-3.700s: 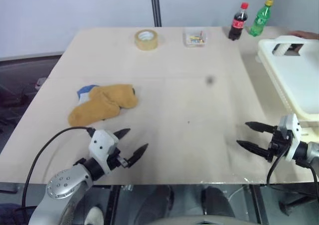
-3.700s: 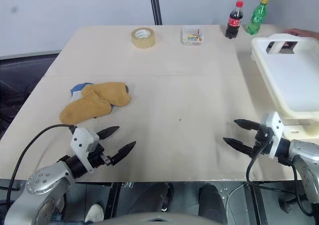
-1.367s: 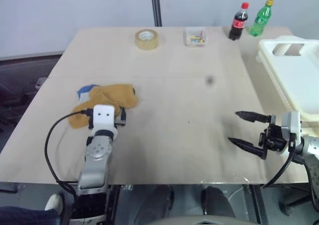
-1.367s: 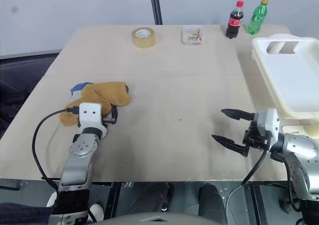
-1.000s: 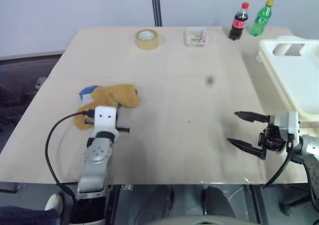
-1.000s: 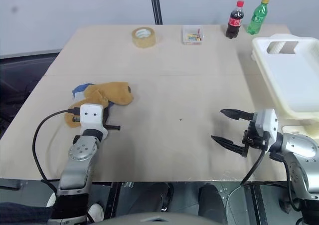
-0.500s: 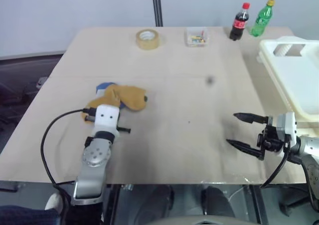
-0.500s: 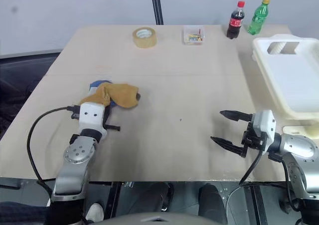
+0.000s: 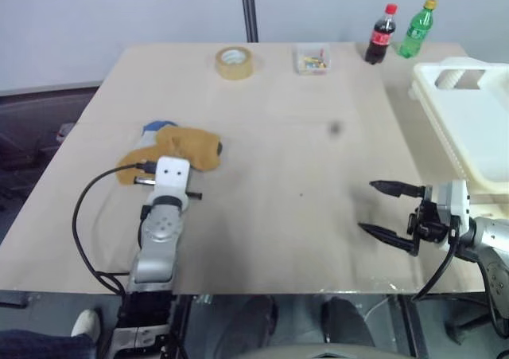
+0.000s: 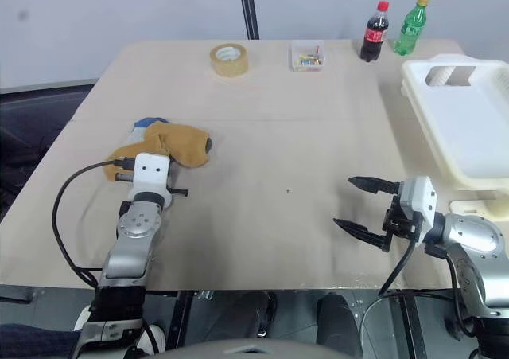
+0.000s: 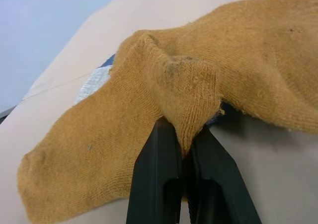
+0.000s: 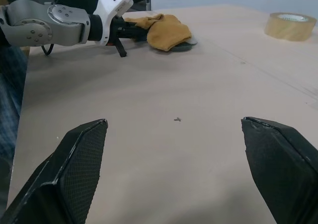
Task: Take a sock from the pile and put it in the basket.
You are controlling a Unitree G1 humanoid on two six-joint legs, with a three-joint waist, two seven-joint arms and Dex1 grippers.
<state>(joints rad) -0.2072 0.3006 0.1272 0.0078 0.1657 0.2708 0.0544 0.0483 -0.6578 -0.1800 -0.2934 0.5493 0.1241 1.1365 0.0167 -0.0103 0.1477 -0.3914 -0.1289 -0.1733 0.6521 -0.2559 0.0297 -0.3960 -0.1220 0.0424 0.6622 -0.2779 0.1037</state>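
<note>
My left gripper is pinching the bunched fold where the near yellow sock meets the far one, so it should open and take just the near sock's end [image 11: 171, 110].
The pile [image 9: 181, 144] of socks lies on the left part of the table, a mustard-yellow sock [image 11: 238, 60] on top and a blue one [image 9: 157, 126] peeking out behind. My left gripper [image 11: 183, 134] is shut, pinching a raised fold of the yellow sock just above the tabletop. The white basket [image 9: 477, 128] stands at the table's right edge. My right gripper [image 9: 367, 207] hovers open near the front right, nothing between its fingers, just left of the basket's near end.
A tape roll [image 9: 234, 62], a small clear box [image 9: 311, 58], a cola bottle [image 9: 381, 34] and a green bottle [image 9: 414, 29] line the far edge. A black cable [image 9: 87, 216] loops from my left wrist. Bare tabletop lies between the pile and the basket.
My left gripper, shut on the yellow sock, has pushed farther across the table; the sock has bunched up and shifted with it. The right gripper has drifted slightly left.
</note>
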